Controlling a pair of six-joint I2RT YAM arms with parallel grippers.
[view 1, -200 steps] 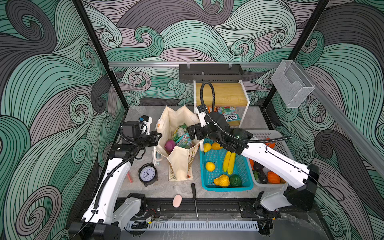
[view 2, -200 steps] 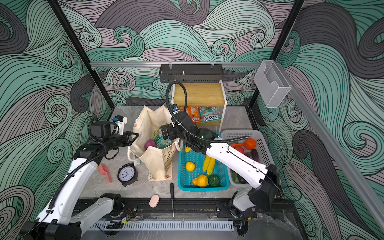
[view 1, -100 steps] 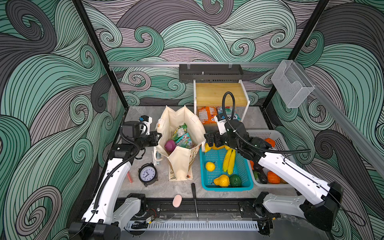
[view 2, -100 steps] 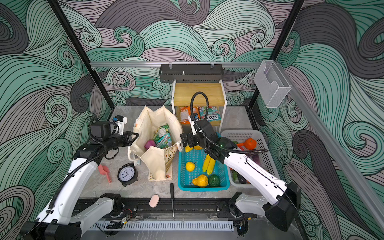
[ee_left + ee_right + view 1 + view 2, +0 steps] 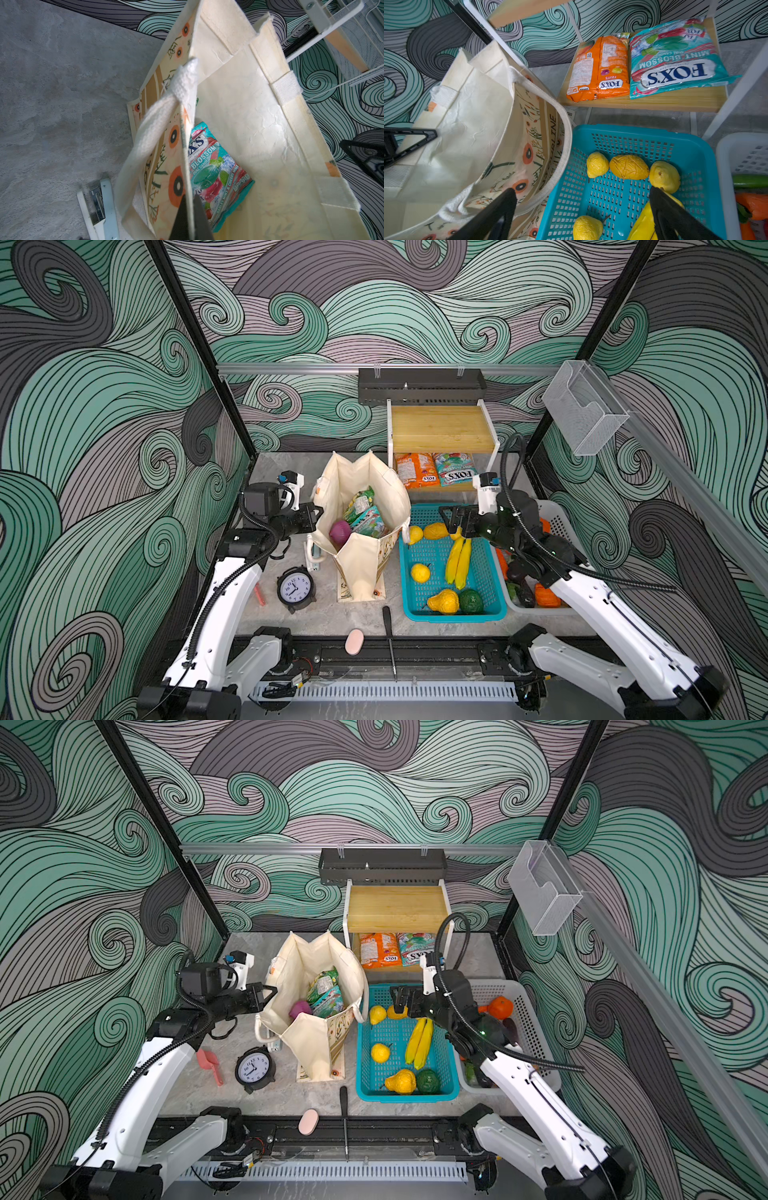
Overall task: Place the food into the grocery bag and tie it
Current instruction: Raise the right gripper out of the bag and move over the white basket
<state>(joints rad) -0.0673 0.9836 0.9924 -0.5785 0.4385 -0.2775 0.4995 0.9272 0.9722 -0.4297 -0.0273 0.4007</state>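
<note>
My right gripper goes to the white basket next. It should close on the large purple eggplant's thick end (image 5: pixel 525 567), opposite its stem.
The cream grocery bag (image 5: pixel 358 568) (image 5: pixel 316 1048) stands open in the middle of both top views. It holds a purple onion (image 5: pixel 340 531), a teal snack packet (image 5: pixel 365 522) (image 5: pixel 212 166) and a green-yellow packet (image 5: pixel 360 502). My left gripper (image 5: pixel 315 517) (image 5: pixel 188 197) is shut on the bag's left wall, next to a white strap handle (image 5: pixel 153 128). My right gripper (image 5: pixel 451 520) (image 5: pixel 582 190) hangs open and empty over the back of the teal basket (image 5: pixel 453 617). Yellow toy fruit (image 5: pixel 629 166) and a banana (image 5: pixel 457 558) lie below it.
Orange (image 5: pixel 600 68) and teal (image 5: pixel 675 58) packets lie on the wooden shelf (image 5: pixel 440 433) behind. A white basket (image 5: pixel 557 522) of vegetables sits far right. In front of the bag are an alarm clock (image 5: pixel 295 588), stapler (image 5: pixel 101 207), pink pad (image 5: pixel 354 641) and screwdriver (image 5: pixel 388 630).
My right arm has drawn back from over the bag's mouth to the right, above the teal basket, open all the while. The left gripper has kept its hold on the bag.
</note>
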